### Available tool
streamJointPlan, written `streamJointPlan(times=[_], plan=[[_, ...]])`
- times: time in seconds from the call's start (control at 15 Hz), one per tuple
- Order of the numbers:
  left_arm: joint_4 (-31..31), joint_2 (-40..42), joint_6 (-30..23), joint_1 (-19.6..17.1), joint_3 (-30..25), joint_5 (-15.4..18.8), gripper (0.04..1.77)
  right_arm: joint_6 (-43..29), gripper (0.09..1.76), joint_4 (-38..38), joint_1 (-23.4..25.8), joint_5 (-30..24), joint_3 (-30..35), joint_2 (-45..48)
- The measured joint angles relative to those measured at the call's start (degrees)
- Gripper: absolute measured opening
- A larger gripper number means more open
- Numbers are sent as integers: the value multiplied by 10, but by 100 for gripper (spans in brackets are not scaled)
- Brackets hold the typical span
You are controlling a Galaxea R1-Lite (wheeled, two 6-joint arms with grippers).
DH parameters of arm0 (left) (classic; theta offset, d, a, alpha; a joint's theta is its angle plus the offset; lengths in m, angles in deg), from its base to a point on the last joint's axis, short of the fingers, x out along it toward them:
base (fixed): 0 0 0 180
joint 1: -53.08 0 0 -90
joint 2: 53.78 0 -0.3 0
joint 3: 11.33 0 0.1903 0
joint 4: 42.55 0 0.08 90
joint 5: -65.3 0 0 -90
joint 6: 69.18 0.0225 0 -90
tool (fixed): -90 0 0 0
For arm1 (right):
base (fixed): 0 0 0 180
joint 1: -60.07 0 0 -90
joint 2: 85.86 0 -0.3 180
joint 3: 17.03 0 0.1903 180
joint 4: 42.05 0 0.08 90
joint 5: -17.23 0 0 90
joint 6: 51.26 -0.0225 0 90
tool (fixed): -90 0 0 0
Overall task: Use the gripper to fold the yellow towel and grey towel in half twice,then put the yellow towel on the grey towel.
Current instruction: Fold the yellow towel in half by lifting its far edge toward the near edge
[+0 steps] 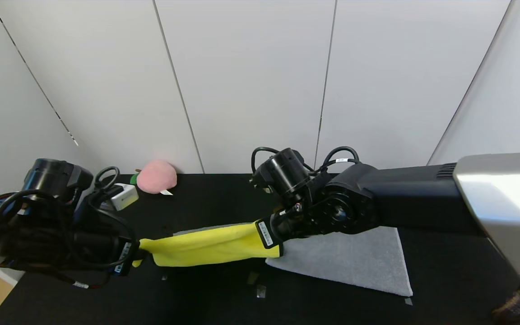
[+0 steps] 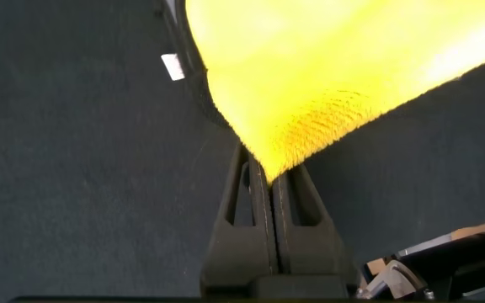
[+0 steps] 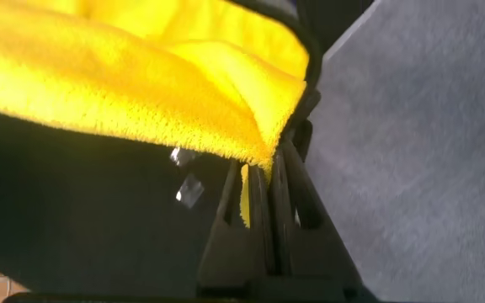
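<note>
My left gripper is going to let go of the yellow towel's corner, now lifted above the black table, at the near edge [image 1: 160,269] of the towel's lower layer, near the white tag.
The yellow towel [image 1: 208,246] hangs stretched between my two grippers, lifted above the black table. My left gripper [image 1: 140,253] is shut on its left end, and in the left wrist view the yellow towel [image 2: 327,76] runs out from the pinched fingertips of the left gripper [image 2: 269,172]. My right gripper [image 1: 271,241] is shut on the other end; in the right wrist view the yellow towel [image 3: 141,76] folds into the right gripper [image 3: 269,164]. The grey towel [image 1: 355,259] lies flat on the table under and beside the right gripper, also seen as the grey towel [image 3: 428,151].
A pink plush peach [image 1: 156,177] and a small white box [image 1: 124,195] sit at the table's far left. Bits of tape [image 1: 260,291] mark the black tabletop [image 1: 197,298] near the front. White wall panels close off the back.
</note>
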Motion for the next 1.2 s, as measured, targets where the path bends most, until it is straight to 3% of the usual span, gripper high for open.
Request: streamJointPlan(times=[0.33,0.93,1.2], plan=[[42,-69,-24,-17,19,-6,11,15,14,3,19,1,-83,-62],[128,-185,-81,-22,58,-19,14,21,17,87,34,0,-93,-122],[133,-192,-82,-22,53,-22,78,19,79,89,33,0,-93,-127]])
